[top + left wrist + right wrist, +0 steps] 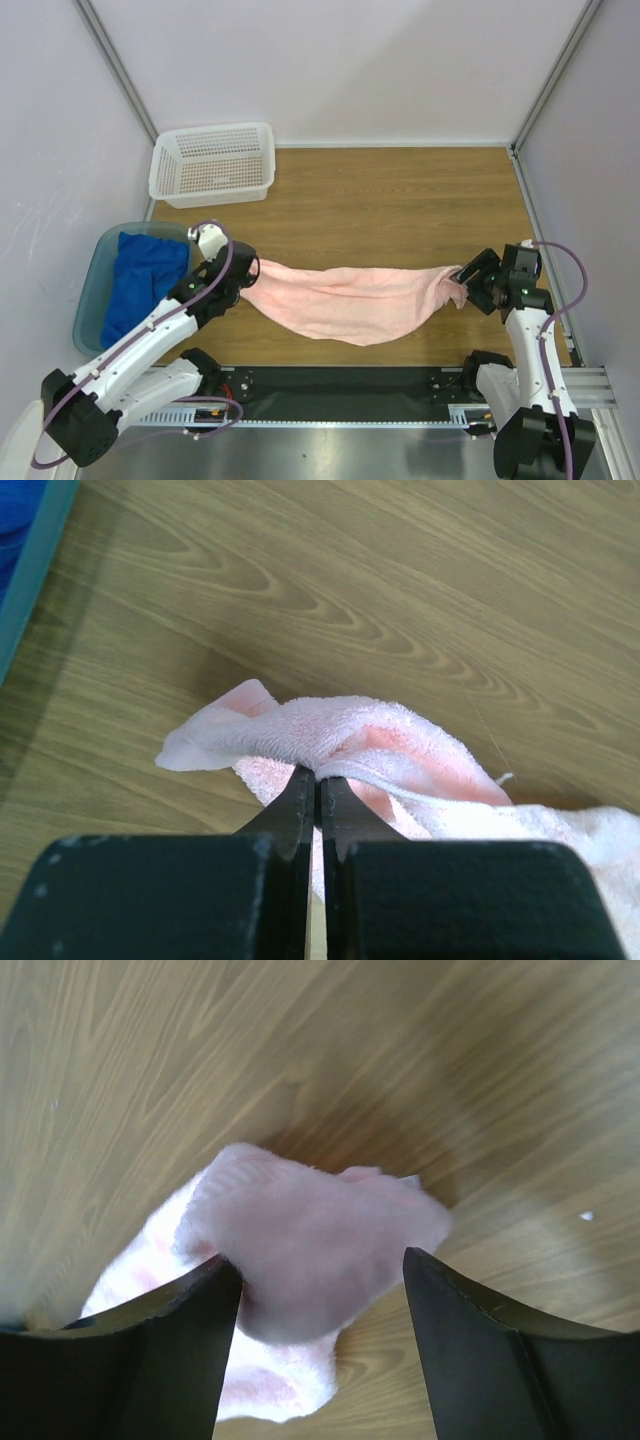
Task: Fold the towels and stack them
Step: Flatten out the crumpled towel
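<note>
The end of the pink towel is doubled over under the right gripper's open fingers, so the robot's right gripper will back away, tilt low and pinch the towel flap's outer edge (460, 298).
A pale pink towel (350, 295) lies stretched in a sagging band across the wooden table between both arms. My left gripper (245, 272) is shut on its left corner; in the left wrist view the jaws (320, 777) are pressed together on a bunched fold of pink towel (350, 730). My right gripper (465, 280) is at the towel's right end with its jaws apart. In the right wrist view the pink corner (310, 1230) hangs loose between the spread fingers (322, 1265), touching only the left one. A royal blue towel (145, 275) lies crumpled in the tub.
A translucent teal tub (95, 290) stands at the left edge of the table, close to my left arm. A white perforated basket (212, 163) sits at the back left. Grey walls close in the table on three sides.
</note>
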